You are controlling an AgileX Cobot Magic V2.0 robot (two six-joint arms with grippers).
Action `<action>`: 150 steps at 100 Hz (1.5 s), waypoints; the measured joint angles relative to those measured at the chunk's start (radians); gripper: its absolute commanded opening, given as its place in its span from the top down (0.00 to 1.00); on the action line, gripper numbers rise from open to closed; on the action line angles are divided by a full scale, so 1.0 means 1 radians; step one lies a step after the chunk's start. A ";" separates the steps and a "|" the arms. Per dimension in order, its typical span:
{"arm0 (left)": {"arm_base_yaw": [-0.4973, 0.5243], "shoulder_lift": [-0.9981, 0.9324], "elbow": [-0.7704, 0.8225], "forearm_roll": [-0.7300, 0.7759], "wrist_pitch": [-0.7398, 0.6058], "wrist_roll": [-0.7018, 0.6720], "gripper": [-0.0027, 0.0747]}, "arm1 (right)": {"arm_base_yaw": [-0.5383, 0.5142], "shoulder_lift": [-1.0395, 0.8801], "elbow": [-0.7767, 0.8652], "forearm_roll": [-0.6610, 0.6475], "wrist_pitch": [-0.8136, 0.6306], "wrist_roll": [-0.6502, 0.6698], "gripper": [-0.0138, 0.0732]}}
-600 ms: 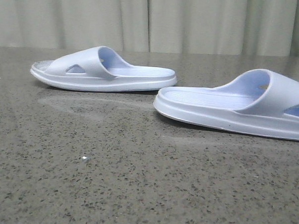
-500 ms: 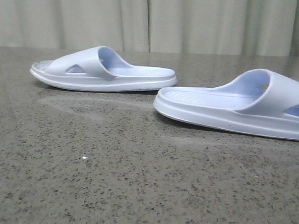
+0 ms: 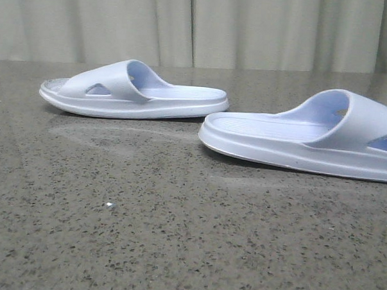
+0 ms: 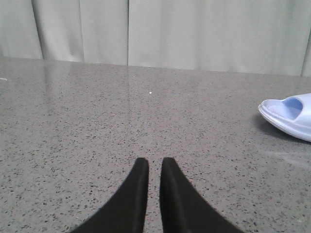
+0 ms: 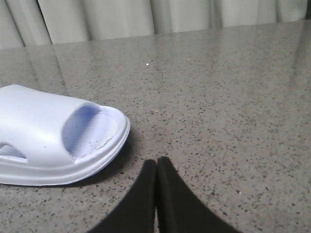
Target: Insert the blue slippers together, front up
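The toe edge point(image 3: 45, 88) point(image 5: 124, 135) of the white slipper farther from the curtains should be next for my right gripper to go to and close on.
Two pale lavender-blue slippers lie flat on the speckled grey table point(image 3: 177, 234), soles down. The left slipper point(image 3: 135, 91) lies farther back with its toe to the left. The right slipper point(image 3: 303, 140) is nearer, its toe end running off the right edge. Neither gripper shows in the front view. My left gripper point(image 4: 154, 162) is empty, its jaws almost together with a thin gap; a slipper's toe end point(image 4: 289, 114) lies well off to one side of it. My right gripper point(image 5: 156, 162) is shut and empty, close beside the other slipper's open toe point(image 5: 58, 136).
Pale curtains point(image 3: 198, 26) hang behind the table's far edge. A small white speck point(image 3: 109, 206) lies on the table in front of the slippers.
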 measured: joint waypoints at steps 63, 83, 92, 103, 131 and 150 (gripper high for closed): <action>0.000 0.000 0.000 0.000 0.000 0.000 0.95 | 0.000 0.000 0.000 0.003 -0.144 0.000 0.94; 0.000 0.000 0.000 -0.012 0.000 0.000 0.95 | 0.000 0.000 0.000 0.005 -0.194 0.000 0.94; 0.000 0.000 0.000 -0.043 0.000 0.000 0.95 | 0.000 0.000 0.000 0.034 -0.205 0.000 0.94; 0.000 0.000 0.000 -0.146 -0.018 0.000 0.95 | 0.000 0.000 0.000 0.123 -0.215 0.000 0.94; 0.000 0.000 -0.006 -0.585 -0.091 0.000 0.95 | 0.000 0.000 -0.002 0.439 -0.164 0.000 0.93; 0.000 0.040 -0.161 -0.482 0.064 0.000 0.95 | 0.000 0.027 -0.134 0.403 0.045 0.000 0.93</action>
